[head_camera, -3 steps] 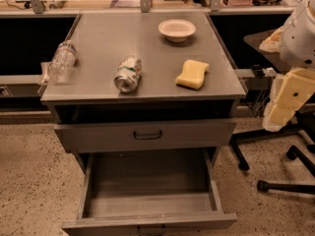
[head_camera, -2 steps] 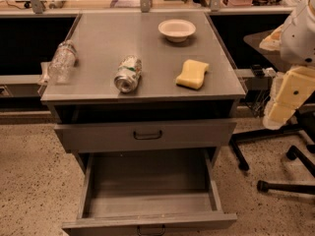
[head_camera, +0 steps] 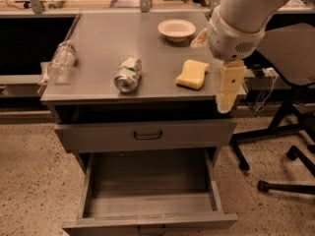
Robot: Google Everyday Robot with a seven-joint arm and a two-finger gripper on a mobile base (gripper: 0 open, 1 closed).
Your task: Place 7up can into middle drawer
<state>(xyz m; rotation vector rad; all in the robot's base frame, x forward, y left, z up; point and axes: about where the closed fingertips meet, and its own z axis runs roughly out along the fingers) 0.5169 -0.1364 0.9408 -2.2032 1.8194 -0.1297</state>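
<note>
My next move is to the far half of the 7up can (head_camera: pixel 131 66), behind its silver end. I should close my gripper on the can there.
The 7up can (head_camera: pixel 128 74) lies on its side on the grey cabinet top (head_camera: pixel 103 38), left of the middle, its silver end facing the front. The middle drawer (head_camera: pixel 147 208) is pulled out at the bottom, and its deep tray holds nothing. My gripper (head_camera: pixel 228 90), cream-coloured under the white arm, hangs over the cabinet's front right corner. It is well right of the can and holds nothing that I can see.
A clear water bottle (head_camera: pixel 61 61) lies at the top's left edge. A yellow sponge (head_camera: pixel 192 74) lies just left of the gripper, and a white bowl (head_camera: pixel 176 29) sits behind it. A shut drawer (head_camera: pixel 145 134) is above the open one. An office chair (head_camera: pixel 290 112) stands to the right.
The arm and gripper have swung left from beside the cabinet to over its front right corner. The can, bottle, sponge and bowl have not moved on the top.
</note>
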